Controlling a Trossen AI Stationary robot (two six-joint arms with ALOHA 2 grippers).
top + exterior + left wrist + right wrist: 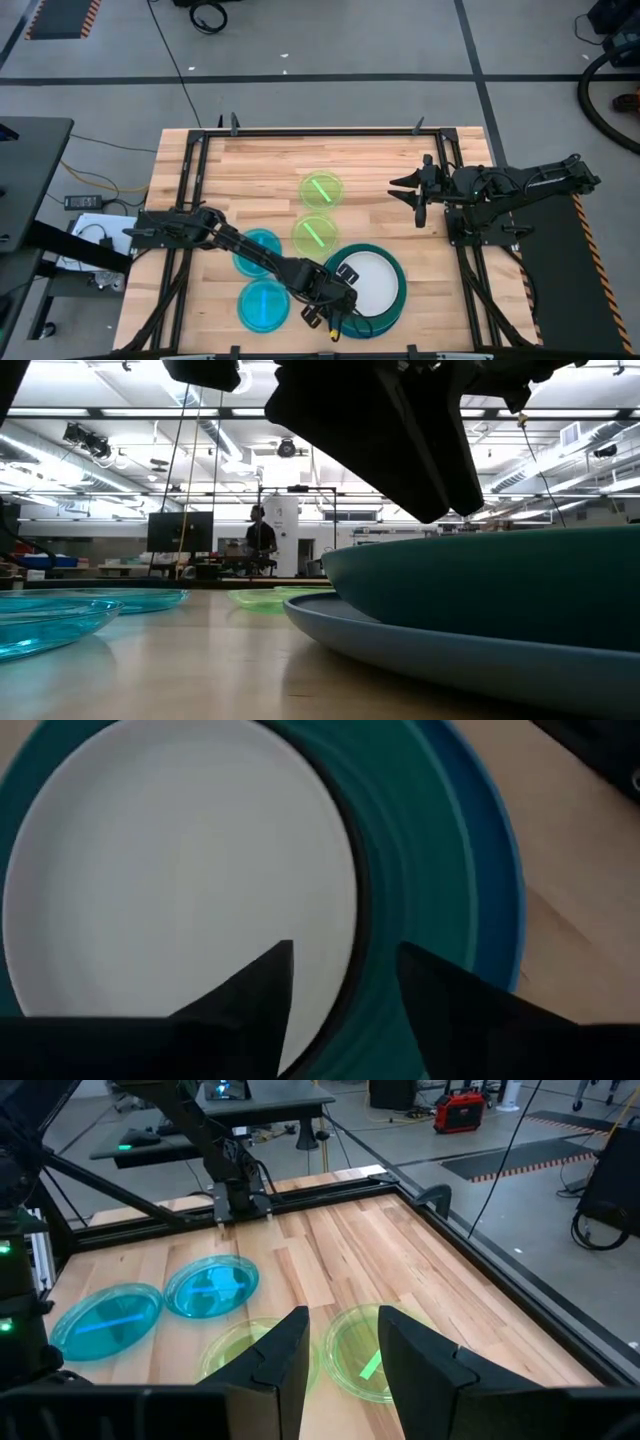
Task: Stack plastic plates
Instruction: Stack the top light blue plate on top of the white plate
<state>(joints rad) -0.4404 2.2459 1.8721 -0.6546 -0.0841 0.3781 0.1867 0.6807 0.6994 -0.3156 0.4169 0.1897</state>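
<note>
Next, my left gripper should go to the far cyan plate's near rim [255,277], facing the other cyan plate, and close there.
Near the middle of the table's near edge stands a stack: the large blue plate [392,315] at the bottom, the teal plate [396,268] on it, then the black plate [352,982], of which only the rim shows, and the white plate [368,283] on top. My left gripper [338,290] is open at the stack's left edge; one finger stands over the white plate [170,870], the other over the teal plate [420,840]. Two cyan plates [258,250] [265,304] and two lime-green plates [321,190] [315,233] lie flat on the table. My right gripper [408,198] waits open above the table's right side.
A black metal frame [300,133] runs around the wooden tabletop. Bare wood lies toward the far left corner [240,170] and between the lime-green plates and the right arm. In the low view the teal plate [480,590] and blue plate [450,650] fill the near right.
</note>
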